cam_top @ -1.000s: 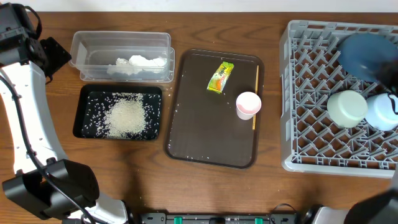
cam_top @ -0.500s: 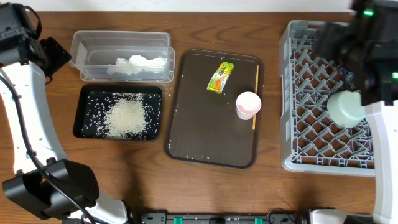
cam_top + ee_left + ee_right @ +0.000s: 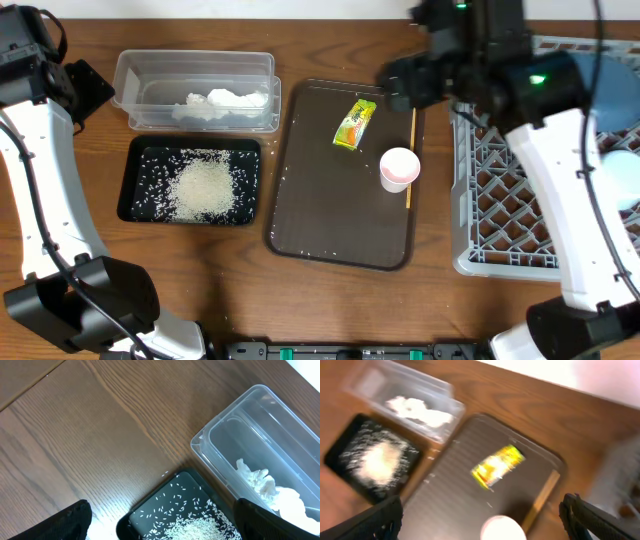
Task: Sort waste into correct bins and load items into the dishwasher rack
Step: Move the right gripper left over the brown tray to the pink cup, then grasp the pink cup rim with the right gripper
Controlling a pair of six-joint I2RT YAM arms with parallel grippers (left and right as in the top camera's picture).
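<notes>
My right gripper is to go next to the pinkish-white cup beside the wooden stick and close on the cup's rim (image 3: 383, 163) (image 3: 483, 529).
A yellow-green wrapper (image 3: 354, 123) (image 3: 497, 465), a pinkish-white cup (image 3: 399, 168) (image 3: 502, 529) and a thin wooden stick (image 3: 411, 150) (image 3: 542, 497) lie on the dark brown tray (image 3: 330, 230). The clear tub (image 3: 195, 70) (image 3: 250, 435) holds a crumpled tissue (image 3: 225, 99) (image 3: 265, 487). Rice (image 3: 205, 185) (image 3: 200, 530) is heaped in the black tray (image 3: 135, 170) (image 3: 150, 515). My right gripper (image 3: 402, 88) (image 3: 485, 520) hovers open and empty over the brown tray's far right corner. At the far left my left gripper (image 3: 88, 92) (image 3: 162, 520) hangs open above the black tray's corner.
The grey dishwasher rack (image 3: 500, 230) fills the right side, and my right arm crosses over much of it. A dark blue plate (image 3: 615, 85) and a light blue bowl (image 3: 625, 185) show at its right edge. The right wrist view is motion-blurred.
My right arm has swung left from the rack to above the brown tray, and its jaws have opened wide. The left arm has stayed still.
</notes>
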